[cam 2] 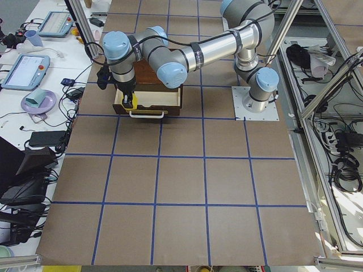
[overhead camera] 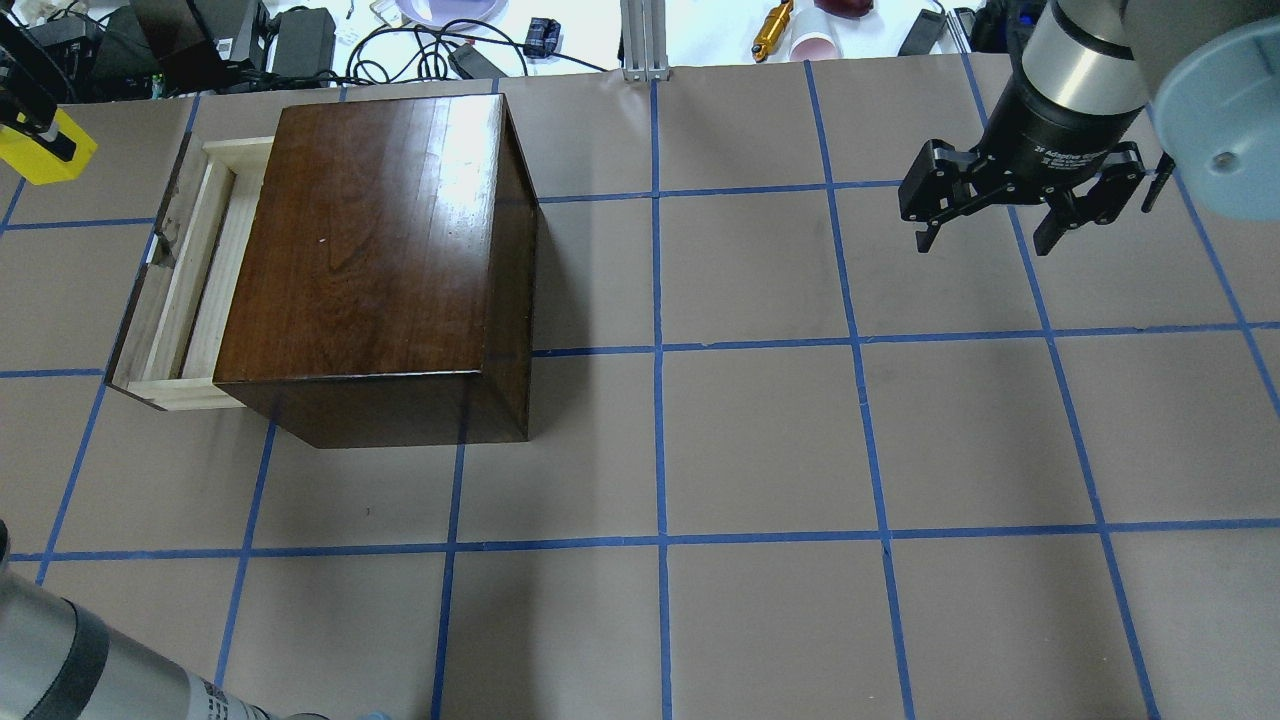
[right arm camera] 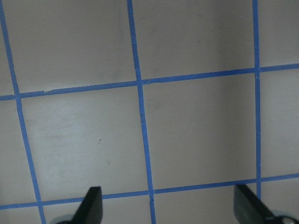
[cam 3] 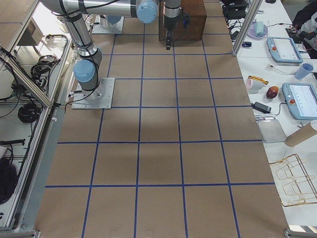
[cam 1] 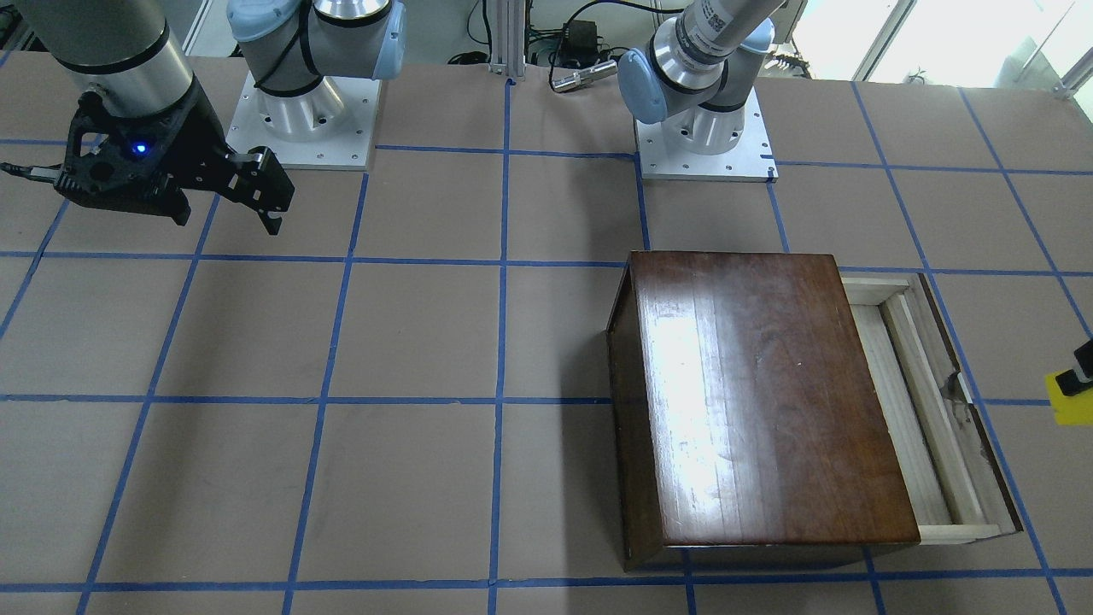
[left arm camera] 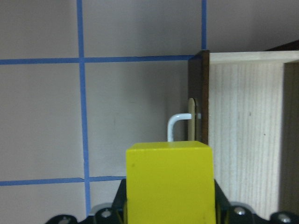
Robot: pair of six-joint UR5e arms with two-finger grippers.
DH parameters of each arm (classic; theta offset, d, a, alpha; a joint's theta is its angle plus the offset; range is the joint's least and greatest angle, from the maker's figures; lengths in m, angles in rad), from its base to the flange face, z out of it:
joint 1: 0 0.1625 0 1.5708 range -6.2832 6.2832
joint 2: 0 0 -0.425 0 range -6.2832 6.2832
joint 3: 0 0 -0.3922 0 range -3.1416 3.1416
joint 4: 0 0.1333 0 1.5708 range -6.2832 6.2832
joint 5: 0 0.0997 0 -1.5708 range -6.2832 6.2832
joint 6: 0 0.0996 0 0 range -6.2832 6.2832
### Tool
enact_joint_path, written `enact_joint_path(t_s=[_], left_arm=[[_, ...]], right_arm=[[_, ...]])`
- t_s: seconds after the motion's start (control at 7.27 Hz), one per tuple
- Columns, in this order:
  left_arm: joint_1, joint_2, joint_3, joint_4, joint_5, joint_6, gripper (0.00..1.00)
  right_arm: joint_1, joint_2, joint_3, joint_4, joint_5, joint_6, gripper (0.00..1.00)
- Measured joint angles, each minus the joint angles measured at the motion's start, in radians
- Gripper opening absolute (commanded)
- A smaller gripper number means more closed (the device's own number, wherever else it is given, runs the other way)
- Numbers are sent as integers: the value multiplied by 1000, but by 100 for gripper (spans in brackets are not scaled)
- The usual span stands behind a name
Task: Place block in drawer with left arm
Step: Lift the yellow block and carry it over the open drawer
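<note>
Next, my left gripper lets the yellow block go midway (cam 1: 903, 405) (left arm camera: 245, 179) along the pale wood bottom of the drawer, near the dark-brown cabinet. The block now hangs just outside the open drawer.
My left gripper (overhead camera: 33, 128) is shut on the small yellow block (left arm camera: 169, 183) and holds it in the air just outside the open drawer. In the left wrist view the block hangs beside the drawer's dark front panel (left arm camera: 198, 98) and white handle (left arm camera: 179, 123), with the pale wood tray (left arm camera: 243, 140) to its right. The block also shows in the overhead view (overhead camera: 38, 157) and at the front view's right edge (cam 1: 1072, 403). The drawer (overhead camera: 190, 280) stands pulled out of the dark-brown cabinet (overhead camera: 380, 250). My right gripper (overhead camera: 995, 225) is open and empty, far across the table.
The cabinet (cam 1: 768, 401) stands on a brown table with a blue tape grid (overhead camera: 660, 345). Both arm bases (cam 1: 299, 120) (cam 1: 704, 141) are bolted at the robot's side. Cables, a cup and tools (overhead camera: 800, 30) lie beyond the far edge.
</note>
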Motion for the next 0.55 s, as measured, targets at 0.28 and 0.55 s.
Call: enact_joint_path(t_s=[0.28,0.55], left_arm=[[-38,37,-82,11,-3,-84,0],[-75,49,-145,29,-3,-130,0]], right_arm=[[0,0,0,0,1,0,100],[0,0,0,0,0,0,100]])
